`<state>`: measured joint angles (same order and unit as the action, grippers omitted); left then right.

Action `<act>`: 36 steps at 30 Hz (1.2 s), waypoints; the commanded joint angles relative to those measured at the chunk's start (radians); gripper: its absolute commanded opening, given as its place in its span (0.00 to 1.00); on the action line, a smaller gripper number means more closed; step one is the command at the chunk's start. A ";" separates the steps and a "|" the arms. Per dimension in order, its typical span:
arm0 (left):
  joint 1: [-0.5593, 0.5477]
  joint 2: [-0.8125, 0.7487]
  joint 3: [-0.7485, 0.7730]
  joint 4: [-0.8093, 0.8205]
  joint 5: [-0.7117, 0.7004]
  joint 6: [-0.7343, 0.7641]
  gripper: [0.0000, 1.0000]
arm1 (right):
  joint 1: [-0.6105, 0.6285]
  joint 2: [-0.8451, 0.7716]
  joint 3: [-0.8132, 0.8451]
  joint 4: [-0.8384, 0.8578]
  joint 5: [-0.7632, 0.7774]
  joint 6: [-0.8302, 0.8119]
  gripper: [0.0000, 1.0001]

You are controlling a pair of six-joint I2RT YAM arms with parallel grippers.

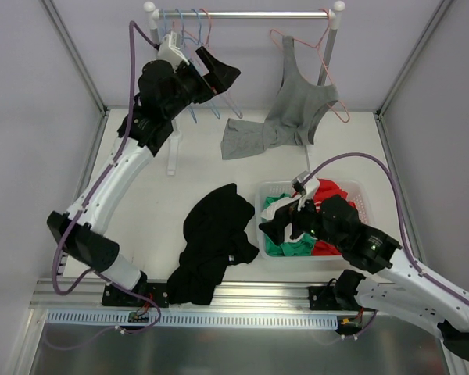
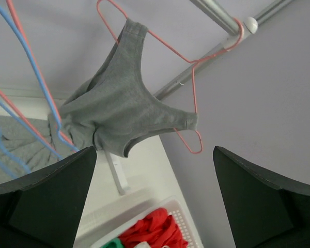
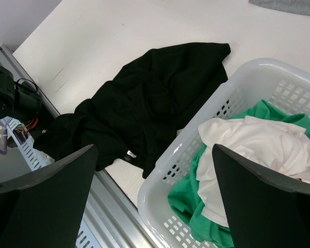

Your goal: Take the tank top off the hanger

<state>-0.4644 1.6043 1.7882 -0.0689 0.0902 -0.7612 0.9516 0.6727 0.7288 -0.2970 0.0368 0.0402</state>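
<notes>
The black garment's middle (image 1: 217,240) (image 3: 130,120), beside the white basket, should be gripped next by my right gripper, which will go there and close.
A grey tank top (image 1: 301,105) hangs on a pink wire hanger (image 1: 328,47) from the rail at the back right; its lower part lies on the table. In the left wrist view the tank top (image 2: 126,111) hangs from the pink hanger (image 2: 194,98) ahead of the jaws. My left gripper (image 1: 219,72) is open and empty, raised near the rail's left end, well left of the tank top. My right gripper (image 1: 277,226) is open and empty, hovering over the left rim of the white basket (image 1: 263,205).
Several empty blue and pink hangers (image 1: 184,27) hang at the rail's left end. A black garment (image 1: 211,242) lies at the front middle. The basket (image 3: 186,170) holds red, green and white clothes. The rack's white post (image 1: 174,148) stands by the left arm.
</notes>
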 commanded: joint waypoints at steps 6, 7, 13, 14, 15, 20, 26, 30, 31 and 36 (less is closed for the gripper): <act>-0.019 -0.517 -0.222 -0.089 -0.190 0.339 0.99 | 0.018 0.224 0.113 0.044 -0.089 0.003 1.00; -0.019 -0.552 -0.258 -0.118 -0.213 0.358 0.99 | 0.030 0.270 0.136 0.033 -0.103 -0.009 1.00; -0.019 -0.713 -0.315 -0.437 -0.458 0.447 0.99 | 0.176 0.628 0.352 -0.034 -0.049 -0.121 1.00; -0.017 -0.728 -0.328 -0.483 -0.493 0.444 0.99 | 0.190 0.669 0.397 -0.037 -0.049 -0.132 0.99; -0.019 -0.768 -0.348 -0.558 -0.550 0.432 0.99 | 0.214 0.711 0.417 -0.039 -0.051 -0.164 0.99; -0.017 -0.961 -0.539 -0.686 -0.590 0.387 0.99 | 0.259 0.961 0.520 -0.059 -0.009 -0.301 1.00; -0.017 -1.096 -0.648 -0.790 -0.528 0.414 0.99 | 0.257 1.235 0.644 -0.144 -0.107 -0.369 0.99; -0.019 -1.156 -0.765 -0.776 -0.481 0.445 0.99 | 0.288 1.343 0.661 -0.157 0.012 -0.306 1.00; -0.017 -1.170 -0.794 -0.769 -0.478 0.447 0.99 | 0.294 1.351 0.638 -0.145 0.050 -0.290 1.00; -0.019 -1.251 -0.987 -0.718 -0.550 0.410 0.99 | 0.297 1.366 0.584 -0.050 0.017 -0.208 0.46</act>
<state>-0.4786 0.3878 0.8860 -0.8150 -0.4248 -0.3481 1.2457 1.9911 1.3685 -0.3439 0.0597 -0.2356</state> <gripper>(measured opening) 0.986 0.555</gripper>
